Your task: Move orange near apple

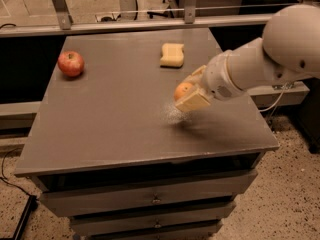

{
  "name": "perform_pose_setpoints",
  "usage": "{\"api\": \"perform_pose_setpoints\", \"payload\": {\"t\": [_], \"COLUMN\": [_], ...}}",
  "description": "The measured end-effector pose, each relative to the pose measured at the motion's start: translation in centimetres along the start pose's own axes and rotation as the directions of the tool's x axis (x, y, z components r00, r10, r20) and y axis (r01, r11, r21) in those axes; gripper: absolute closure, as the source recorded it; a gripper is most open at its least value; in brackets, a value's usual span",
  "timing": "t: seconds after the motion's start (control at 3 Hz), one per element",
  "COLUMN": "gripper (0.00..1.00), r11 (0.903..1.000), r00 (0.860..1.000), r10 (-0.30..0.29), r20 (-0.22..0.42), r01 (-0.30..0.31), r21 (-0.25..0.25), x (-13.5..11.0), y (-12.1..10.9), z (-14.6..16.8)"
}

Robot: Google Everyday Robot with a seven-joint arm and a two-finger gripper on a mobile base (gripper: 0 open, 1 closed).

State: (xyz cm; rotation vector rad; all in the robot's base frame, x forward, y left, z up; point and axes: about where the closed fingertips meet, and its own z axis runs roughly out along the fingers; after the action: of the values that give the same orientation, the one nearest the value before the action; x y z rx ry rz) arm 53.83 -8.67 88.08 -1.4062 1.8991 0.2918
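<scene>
Next, my gripper puts the orange down on the grey table (92, 70). It will let go with the orange touching the red apple on its side toward the sponge.
The orange (182, 90) is a small bright-orange fruit held between the pale fingers (193, 101) of my gripper (189, 90), lifted a little above the middle right of the grey table (115, 119). The gripper is shut on it. The white arm reaches in from the right. The red apple (71, 63) with yellowish speckles stands at the table's far left, well apart from the orange and the gripper.
A pale yellow sponge (172, 54) lies at the back of the table, just behind the gripper. The table has drawers below its front edge (150, 161). A metal rail (130, 24) runs behind it. The floor carries on on the right.
</scene>
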Motion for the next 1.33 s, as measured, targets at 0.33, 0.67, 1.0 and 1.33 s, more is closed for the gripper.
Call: {"api": "perform_pose_setpoints", "payload": {"t": [0.33, 0.67, 1.0, 1.33], "gripper": [1.00, 1.00, 1.00, 1.00], "r11": [0.9984, 0.9955, 0.9959, 0.9962], "r00": [0.997, 0.991, 0.987, 0.981], "r10": [-0.056, -0.095, -0.090, -0.073], "r20": [0.054, 0.099, 0.134, 0.180], "r01": [0.056, 0.095, 0.091, 0.080], "r21": [0.000, 0.007, -0.002, -0.032], "x": [-4.0, -7.8, -10.1, -12.4], "y": [-2.0, -3.9, -5.2, -5.8], "z": [3.8, 7.8, 11.7, 15.5]}}
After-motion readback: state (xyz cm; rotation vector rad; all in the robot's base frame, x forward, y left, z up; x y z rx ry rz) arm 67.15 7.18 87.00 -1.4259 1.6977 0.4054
